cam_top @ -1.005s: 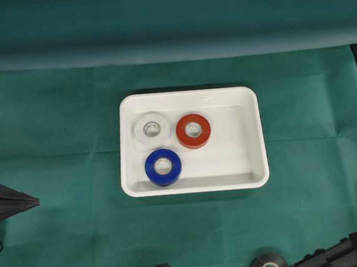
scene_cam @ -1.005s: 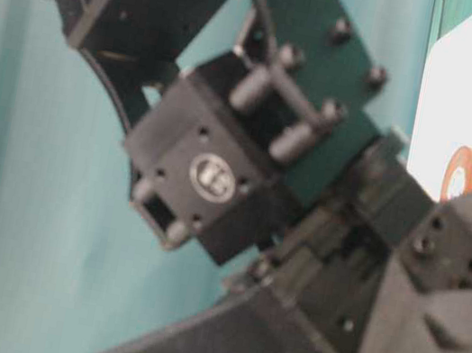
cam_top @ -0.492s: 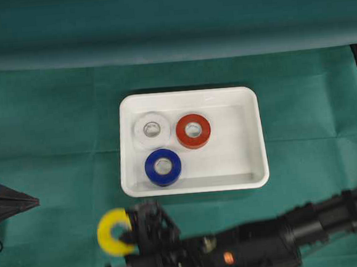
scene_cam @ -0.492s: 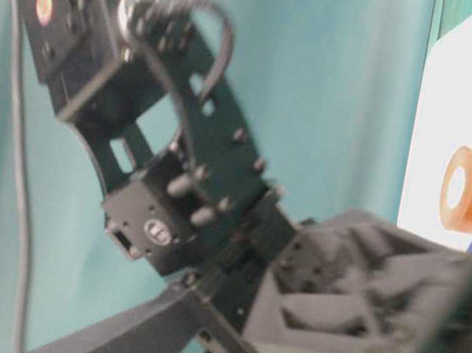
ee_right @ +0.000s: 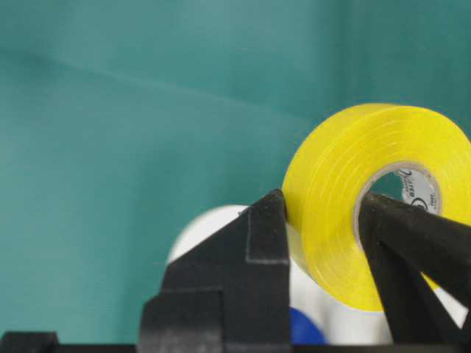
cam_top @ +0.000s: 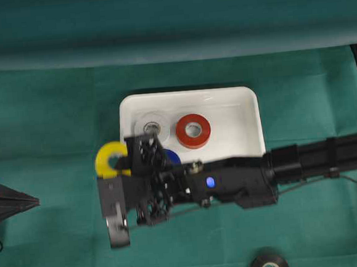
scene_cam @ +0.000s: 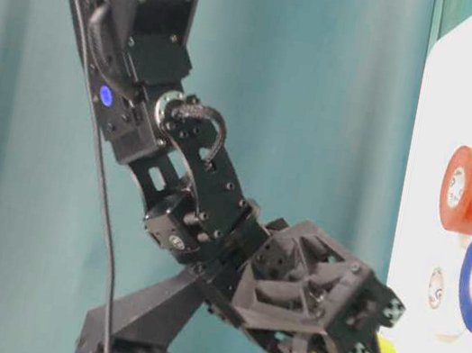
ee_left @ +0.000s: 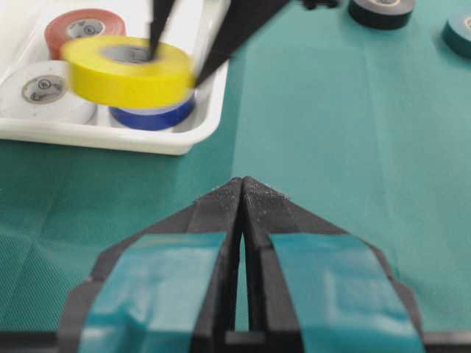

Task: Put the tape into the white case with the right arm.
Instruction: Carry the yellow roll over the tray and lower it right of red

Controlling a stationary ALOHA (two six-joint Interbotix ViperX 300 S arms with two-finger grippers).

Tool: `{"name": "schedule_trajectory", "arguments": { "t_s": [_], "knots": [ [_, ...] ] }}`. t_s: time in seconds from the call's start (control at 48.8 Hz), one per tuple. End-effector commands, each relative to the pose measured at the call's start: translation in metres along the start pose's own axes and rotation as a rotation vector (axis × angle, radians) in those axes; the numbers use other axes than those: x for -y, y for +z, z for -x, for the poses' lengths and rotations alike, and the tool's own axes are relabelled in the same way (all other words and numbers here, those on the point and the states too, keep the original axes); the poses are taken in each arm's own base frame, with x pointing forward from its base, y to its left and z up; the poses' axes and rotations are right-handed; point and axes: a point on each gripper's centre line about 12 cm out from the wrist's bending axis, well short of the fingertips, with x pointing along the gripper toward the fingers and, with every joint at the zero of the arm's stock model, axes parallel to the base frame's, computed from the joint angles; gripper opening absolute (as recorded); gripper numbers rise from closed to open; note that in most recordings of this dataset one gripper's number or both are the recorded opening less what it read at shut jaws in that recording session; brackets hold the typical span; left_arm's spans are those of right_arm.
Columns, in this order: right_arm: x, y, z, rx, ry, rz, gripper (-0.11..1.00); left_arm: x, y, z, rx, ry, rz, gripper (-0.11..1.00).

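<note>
Next, I set the yellow tape inside the white case (cam_top: 231, 140) beside the red roll with my right gripper.
A yellow tape roll (cam_top: 108, 159) hangs in the air at the left rim of the white case (cam_top: 251, 106). My all-black right gripper (cam_top: 128, 158) is shut on it, one finger inside the core and one outside the wall, as the right wrist view shows (ee_right: 324, 206). From the left wrist view the yellow tape (ee_left: 129, 70) floats above the case's near rim (ee_left: 147, 138). White (cam_top: 151, 124), red (cam_top: 193, 130) and blue (cam_top: 173, 157) rolls lie in the case. My left gripper (cam_top: 24, 200) rests shut at the far left, holding nothing.
The right arm (cam_top: 304, 159) stretches across the case's front edge from the right. A black tape roll (cam_top: 269, 265) lies on the green cloth near the front edge. The left wrist view also shows a teal roll (ee_left: 460, 29) beside it.
The right arm has swung from the front edge toward the case, carrying the yellow tape up to the case's left rim. The left gripper has not moved.
</note>
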Motion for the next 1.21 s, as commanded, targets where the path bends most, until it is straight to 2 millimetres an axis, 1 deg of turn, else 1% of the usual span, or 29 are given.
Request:
{"name": "schedule_trajectory", "arguments": {
  "t_s": [0.0, 0.082, 0.185, 0.349, 0.513, 0.677, 0.882, 1.189],
  "knots": [
    [0.024, 0.019, 0.018, 0.069, -0.025, -0.029, 0.03, 0.0, 0.005, 0.0, 0.014, 0.002, 0.005, 0.0],
    [0.033, 0.018, 0.017, 0.074, -0.034, -0.043, 0.03, 0.0, 0.005, 0.0, 0.014, 0.002, 0.004, 0.0],
    [0.04, 0.013, 0.014, 0.068, -0.04, -0.049, 0.03, 0.0, 0.005, 0.0, 0.014, 0.002, 0.004, 0.0],
    [0.046, -0.003, 0.016, 0.036, -0.044, -0.058, 0.03, 0.0, 0.005, 0.0, 0.014, 0.002, 0.005, 0.0],
    [0.053, -0.022, 0.037, 0.054, -0.023, -0.08, 0.03, 0.0, 0.005, 0.0, 0.014, 0.003, 0.002, 0.0],
    [0.059, -0.047, 0.057, 0.047, -0.015, -0.122, 0.03, 0.0, 0.005, 0.0, 0.014, 0.002, 0.004, 0.0],
    [0.07, -0.087, 0.072, -0.019, -0.029, -0.149, 0.03, 0.0, 0.005, 0.0, 0.015, 0.002, 0.004, 0.0],
    [0.081, -0.129, 0.092, -0.069, -0.046, -0.178, 0.03, 0.0, 0.005, 0.0, 0.014, 0.002, 0.004, 0.0]
  ]
}}
